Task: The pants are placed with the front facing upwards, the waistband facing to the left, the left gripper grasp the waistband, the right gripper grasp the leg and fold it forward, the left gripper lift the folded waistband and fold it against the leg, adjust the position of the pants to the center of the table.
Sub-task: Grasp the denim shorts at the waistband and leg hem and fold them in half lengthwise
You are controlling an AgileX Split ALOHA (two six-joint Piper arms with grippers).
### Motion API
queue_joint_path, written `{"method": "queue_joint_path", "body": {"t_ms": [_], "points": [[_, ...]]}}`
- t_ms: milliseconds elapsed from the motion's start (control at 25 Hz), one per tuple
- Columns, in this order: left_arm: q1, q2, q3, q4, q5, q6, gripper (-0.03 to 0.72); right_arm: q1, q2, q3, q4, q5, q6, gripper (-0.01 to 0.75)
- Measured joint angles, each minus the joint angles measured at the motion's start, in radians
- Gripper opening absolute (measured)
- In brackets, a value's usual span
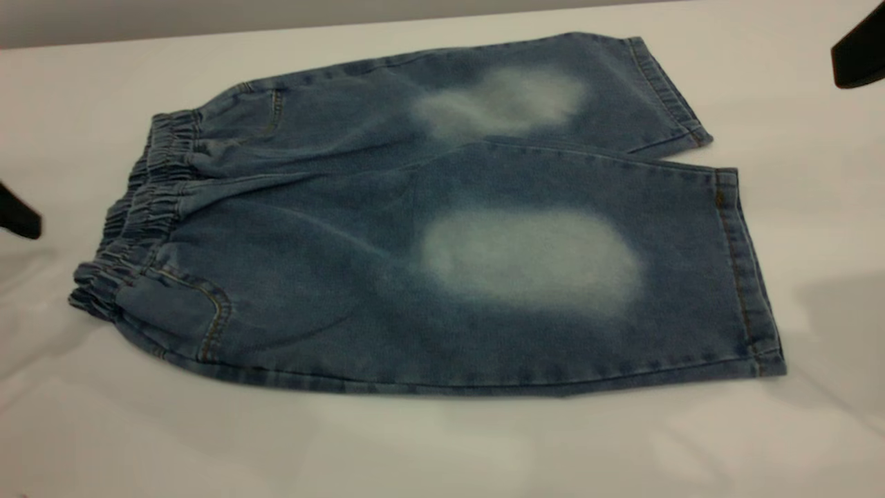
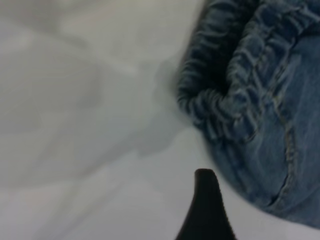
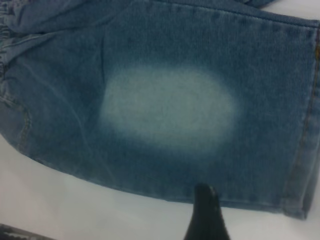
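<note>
My left gripper needs to move next to the waistband's near corner (image 1: 101, 287) (image 2: 227, 119) on the blue denim pants, by the near pocket, and close there.
The blue denim pants (image 1: 429, 228) lie flat, front up, on the white table (image 1: 442, 443). The gathered waistband (image 1: 138, 207) is at the left and both legs run to the right. The near leg (image 1: 553, 277) and the far leg (image 1: 525, 97) each carry a pale faded patch. My left gripper (image 1: 17, 218) hangs at the left edge, apart from the waistband. In the left wrist view its black tip (image 2: 206, 205) is over bare table beside the waistband's near corner (image 2: 235, 95). My right gripper (image 1: 859, 52) is raised at the far right, clear of the hems. Its tip (image 3: 206, 212) shows against the near leg's (image 3: 170, 110) side seam.
Bare white tabletop surrounds the pants on all sides, widest along the near edge. The table's far edge (image 1: 207, 31) meets a grey wall. Soft shadows of the arms fall on the table at the left and right.
</note>
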Motion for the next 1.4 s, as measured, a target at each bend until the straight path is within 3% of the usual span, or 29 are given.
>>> {"method": "queue_joint_path", "body": {"t_ms": [360, 1000, 1400], "points": [[0.000, 0.176, 0.000, -0.229, -0.021, 0.154, 0.484, 0.000, 0.000, 0.000, 0.000, -0.009, -0.003, 0.431], [-0.001, 0.299, -0.058, -0.244, -0.008, 0.134, 0.466, 0.000, 0.000, 0.000, 0.000, -0.017, -0.022, 0.431], [-0.001, 0.301, -0.060, -0.370, -0.047, 0.208, 0.430, 0.000, 0.000, 0.000, 0.000, -0.018, -0.023, 0.431]]}}
